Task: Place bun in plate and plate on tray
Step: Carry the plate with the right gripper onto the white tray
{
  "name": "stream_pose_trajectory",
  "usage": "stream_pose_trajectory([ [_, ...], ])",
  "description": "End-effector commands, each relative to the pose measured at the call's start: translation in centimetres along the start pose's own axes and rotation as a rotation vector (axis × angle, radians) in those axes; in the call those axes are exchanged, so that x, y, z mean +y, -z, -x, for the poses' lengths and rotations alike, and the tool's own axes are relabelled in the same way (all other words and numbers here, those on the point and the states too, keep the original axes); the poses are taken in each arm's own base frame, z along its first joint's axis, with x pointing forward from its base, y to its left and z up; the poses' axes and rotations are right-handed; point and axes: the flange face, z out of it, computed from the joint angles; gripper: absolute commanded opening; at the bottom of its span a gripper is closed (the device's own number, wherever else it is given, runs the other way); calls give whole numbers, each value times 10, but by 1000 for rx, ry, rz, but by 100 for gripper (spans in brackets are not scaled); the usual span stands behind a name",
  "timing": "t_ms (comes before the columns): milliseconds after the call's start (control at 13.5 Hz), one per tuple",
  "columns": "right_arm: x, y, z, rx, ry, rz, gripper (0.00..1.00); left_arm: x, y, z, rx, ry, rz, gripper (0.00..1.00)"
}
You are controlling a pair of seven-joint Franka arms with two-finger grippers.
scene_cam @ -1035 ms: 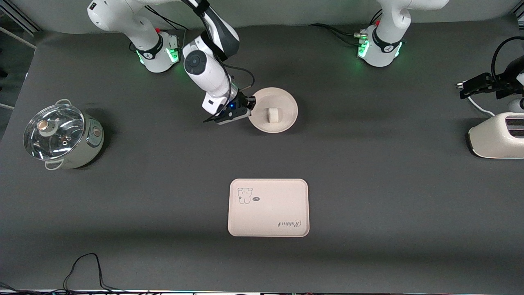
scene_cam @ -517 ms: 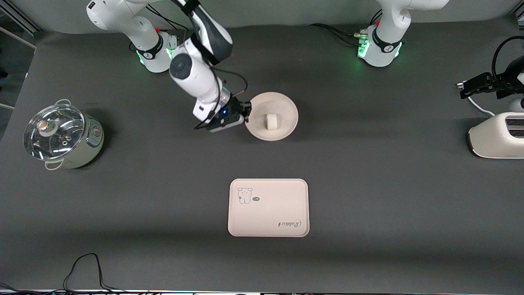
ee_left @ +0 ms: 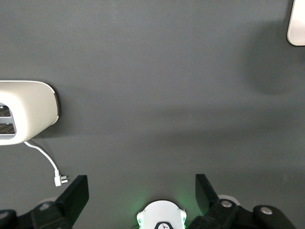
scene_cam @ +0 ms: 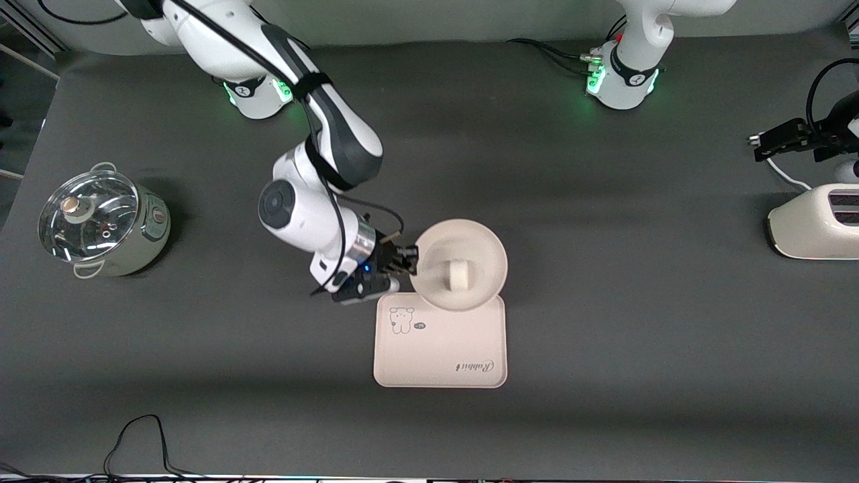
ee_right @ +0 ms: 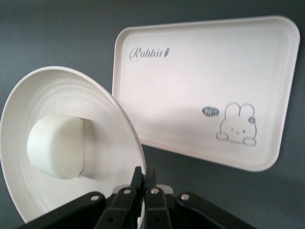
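Observation:
The plate, now tilted in the air over the tray's edge, will be let go by my right gripper on the middle of the tray [scene_cam: 442, 334] [ee_right: 202, 95], between the rabbit drawing and the lettering.
My right gripper [scene_cam: 408, 261] is shut on the rim of the round cream plate [scene_cam: 484, 251] and holds it in the air, tilted, over the tray's edge that lies toward the robots. The small white bun [scene_cam: 460, 274] lies in the plate. The right wrist view shows the plate [ee_right: 112, 138], the bun [ee_right: 57, 145] and my gripper [ee_right: 145, 179] pinching the rim. The cream rectangular tray [scene_cam: 439, 355] with its rabbit drawing lies on the table under the plate; it also shows in the right wrist view [ee_right: 190, 81]. My left gripper [ee_left: 139, 191] is open and empty, held high near its base; it shows at the right edge of the front view.
A glass-lidded pot [scene_cam: 100, 221] stands toward the right arm's end of the table. A white toaster [scene_cam: 815, 225] with a cord stands toward the left arm's end and shows in the left wrist view [ee_left: 26, 112]. A black cable [scene_cam: 137, 439] lies near the front edge.
My right gripper has carried the plate with the bun from the table near the robots toward the front camera, to over the tray's edge. The left arm has not moved.

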Motion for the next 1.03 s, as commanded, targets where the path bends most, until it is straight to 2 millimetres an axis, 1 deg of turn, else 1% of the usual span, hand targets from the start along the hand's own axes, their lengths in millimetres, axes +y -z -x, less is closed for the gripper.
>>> stream_pose_trajectory([
  [0, 15, -11, -37, 14, 0, -7, 0, 6, 0, -4, -10, -15, -5, 100],
  [148, 43, -36, -44, 7, -21, 21, 0, 6, 1, -4, -3, -12, -5, 100],
  [222, 61, -47, -48, 11, -32, 31, 0, 6, 0, -5, -1, -14, -8, 100],
  [443, 85, -86, -48, 39, -54, 50, 0, 15, 2, -6, 8, -40, -18, 100],
  [517, 91, -97, -47, 43, -58, 57, 0, 15, 4, -8, 26, -44, -32, 100],
  [591, 96, -105, -47, 49, -58, 62, 0, 15, 1, -12, 31, -44, -48, 100],
  [665, 100, -109, -46, 50, -56, 65, 0, 18, -2, -14, 27, -53, -51, 100],
  [813, 99, -111, -46, 48, -61, 63, 0, 20, 0, -12, 23, -85, -50, 100],
  [887, 98, -110, -46, 50, -68, 61, 41, 27, -2, -11, 8, -97, -53, 100],
  [961, 96, -108, -46, 51, -72, 55, 99, 27, -1, -12, 12, -89, -59, 100],
])
